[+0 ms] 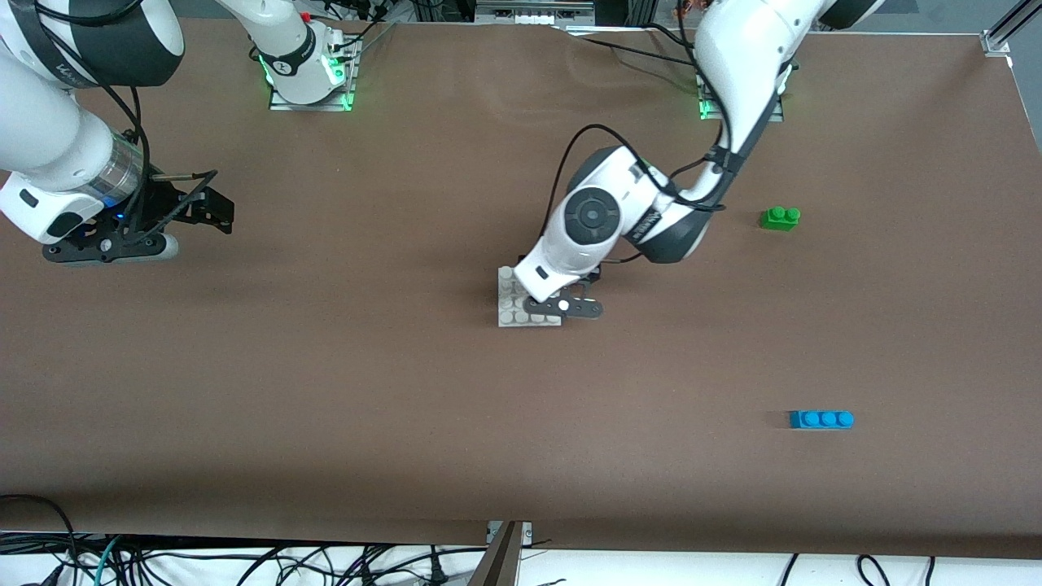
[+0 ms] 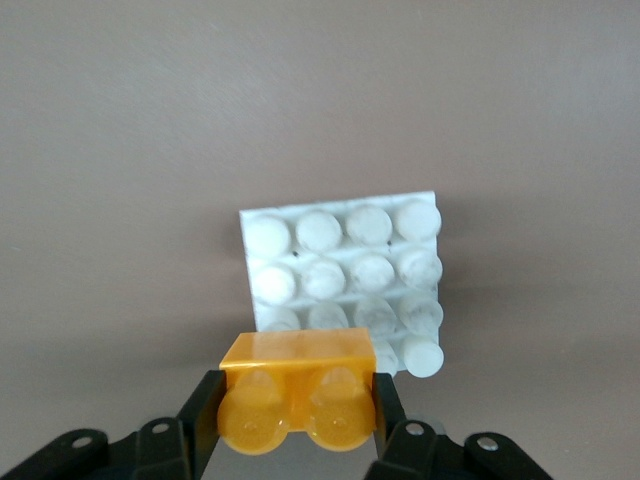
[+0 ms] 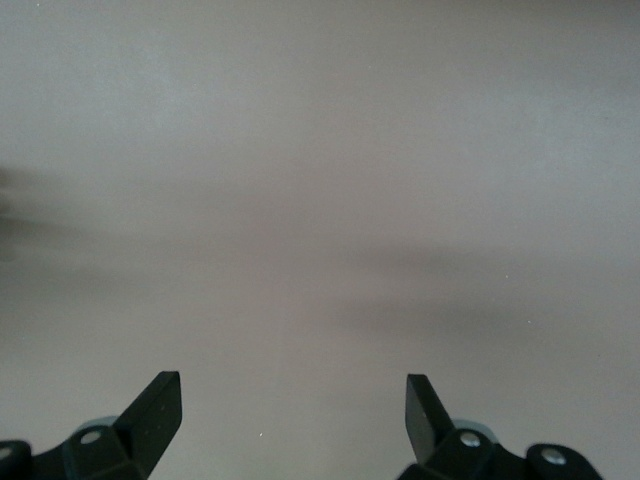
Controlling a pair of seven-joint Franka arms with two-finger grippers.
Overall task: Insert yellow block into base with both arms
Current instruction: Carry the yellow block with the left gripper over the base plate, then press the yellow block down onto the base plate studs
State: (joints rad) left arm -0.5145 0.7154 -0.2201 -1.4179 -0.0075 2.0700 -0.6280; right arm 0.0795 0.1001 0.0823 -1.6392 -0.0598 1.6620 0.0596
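Note:
Next, my left gripper lets go of the yellow block on the middle studs of the white studded base (image 1: 532, 288) (image 2: 351, 316).
In the left wrist view the yellow block (image 2: 296, 385) sits clamped between the black fingers (image 2: 203, 410) of my left gripper (image 2: 296, 415), its two studs facing the camera. Just past it lies the white studded base (image 2: 345, 275). In the front view the left arm reaches down over the base (image 1: 511, 303) at mid-table, and its gripper (image 1: 562, 297) hangs over the base's edge; the block is hidden there by the wrist. My right gripper (image 1: 213, 207) waits open at the right arm's end of the table, with only bare mat between its fingers (image 3: 158, 405).
A green two-stud brick (image 1: 780, 217) lies toward the left arm's end. A blue three-stud brick (image 1: 821, 419) lies nearer the front camera at the same end. Brown mat covers the table; cables hang along its front edge.

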